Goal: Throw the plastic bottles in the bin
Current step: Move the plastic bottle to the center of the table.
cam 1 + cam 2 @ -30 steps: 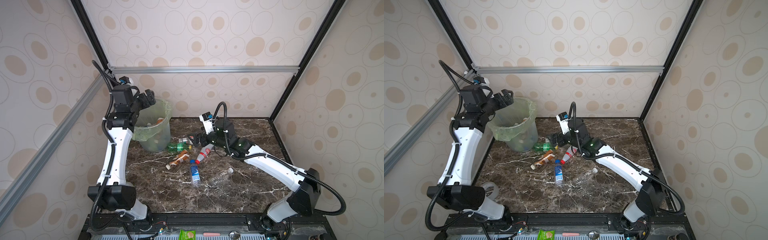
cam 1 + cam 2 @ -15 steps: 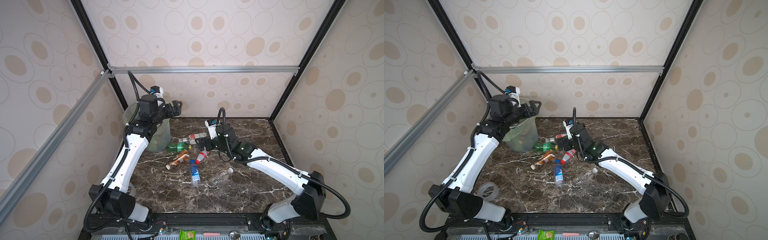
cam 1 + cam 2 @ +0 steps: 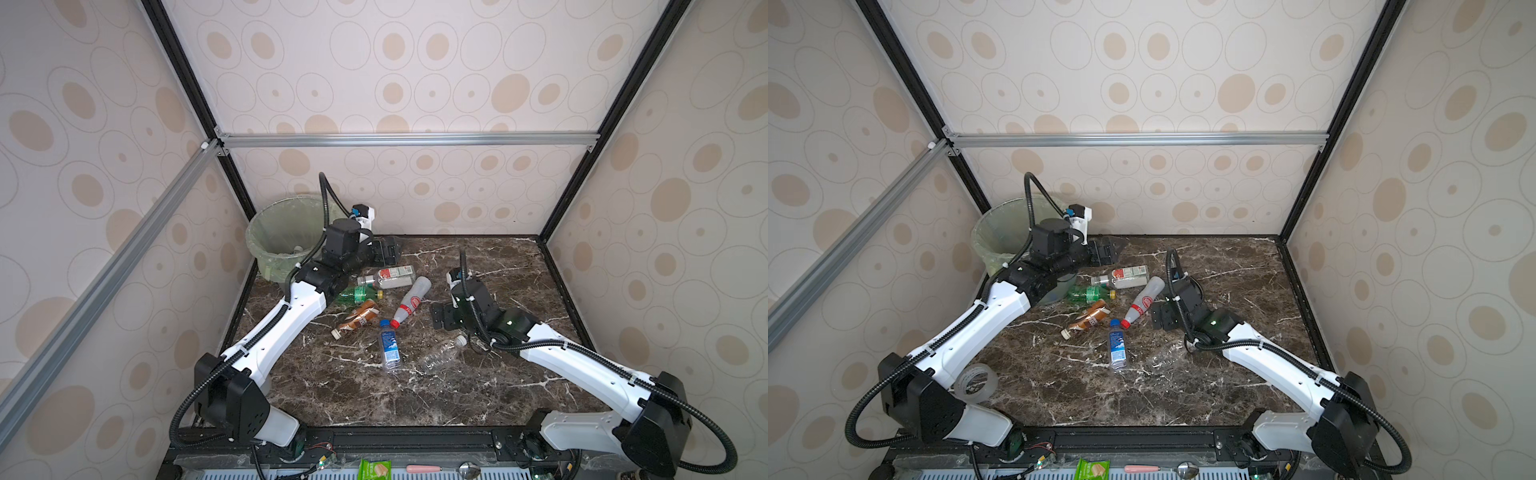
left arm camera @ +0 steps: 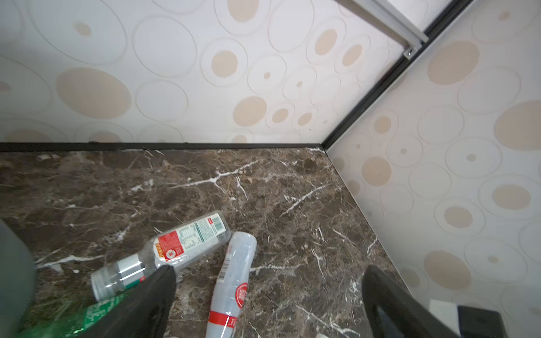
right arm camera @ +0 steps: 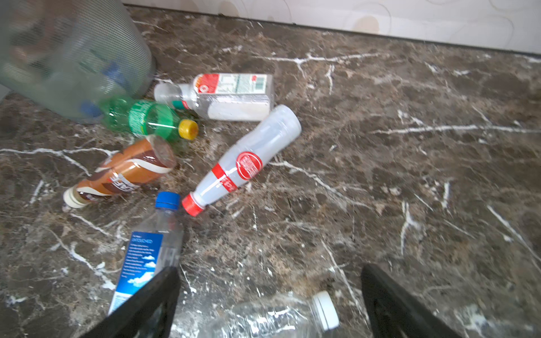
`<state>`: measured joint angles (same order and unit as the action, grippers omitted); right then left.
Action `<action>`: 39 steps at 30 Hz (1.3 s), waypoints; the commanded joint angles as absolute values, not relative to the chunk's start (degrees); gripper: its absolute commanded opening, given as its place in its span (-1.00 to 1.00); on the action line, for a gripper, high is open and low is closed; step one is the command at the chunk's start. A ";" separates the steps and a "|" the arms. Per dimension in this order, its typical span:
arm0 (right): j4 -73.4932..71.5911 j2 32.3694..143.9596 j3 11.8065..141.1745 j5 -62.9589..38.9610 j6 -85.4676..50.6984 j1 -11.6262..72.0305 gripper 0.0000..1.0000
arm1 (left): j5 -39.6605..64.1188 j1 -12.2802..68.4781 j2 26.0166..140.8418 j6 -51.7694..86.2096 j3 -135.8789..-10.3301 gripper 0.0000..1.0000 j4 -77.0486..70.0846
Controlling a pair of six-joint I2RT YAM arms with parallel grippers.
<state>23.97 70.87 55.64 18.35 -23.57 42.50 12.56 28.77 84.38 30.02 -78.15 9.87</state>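
The robot's right gripper should next close on the white cap [image 3: 461, 340] [image 5: 324, 311] of the crushed clear bottle, the end nearest its fingers.
Several plastic bottles lie on the dark marble table: a red-white labelled one [image 3: 390, 277], a red-capped clear one [image 3: 411, 301], a green one [image 3: 359, 295], a brown one [image 3: 357, 318], a blue-labelled one [image 3: 388, 345] and a crushed clear one [image 3: 442, 353]. The pale-green bin [image 3: 286, 232] stands at the back left corner. My left gripper [image 3: 388, 249] hangs open and empty just right of the bin, behind the red-white bottle [image 4: 181, 243]. My right gripper [image 3: 442, 318] is open and empty, right of the red-capped bottle [image 5: 246, 164], with the crushed bottle [image 5: 278, 319] under its jaws.
Patterned walls with black frame posts close in the table at the back and on both sides. A tape roll [image 3: 976, 382] lies by the left arm's base. A green packet [image 3: 374, 469] and a spoon [image 3: 469, 469] lie below the front rail.
The left arm swung from above the bin's rim to the right and down behind the bottles. The right gripper drew back from the bottle cluster toward the front right. Both stayed open.
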 commanded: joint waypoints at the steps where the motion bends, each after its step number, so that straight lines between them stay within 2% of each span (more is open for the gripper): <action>1: 28.96 69.86 52.85 21.09 -29.98 42.22 0.99 | 12.28 31.58 85.89 31.63 -75.98 0.98 6.13; 6: 28.42 68.46 46.70 19.25 -37.18 42.19 0.99 | 12.12 35.13 87.27 32.14 -72.49 0.98 4.40; 17: 22.55 67.87 36.19 14.70 -48.69 43.00 0.99 | 11.68 36.28 86.09 33.07 -67.27 0.98 1.85; 31: 12.57 73.61 33.84 11.86 -54.44 45.74 0.98 | 11.51 36.83 87.12 33.13 -66.97 0.98 1.85; 39: 9.65 78.00 34.35 12.97 -56.77 45.88 0.84 | 10.99 36.86 87.03 32.78 -66.90 0.98 2.37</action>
<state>10.90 76.51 34.70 11.84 -54.41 45.43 11.88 36.40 87.48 32.42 -66.98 3.01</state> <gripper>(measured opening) 0.924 0.990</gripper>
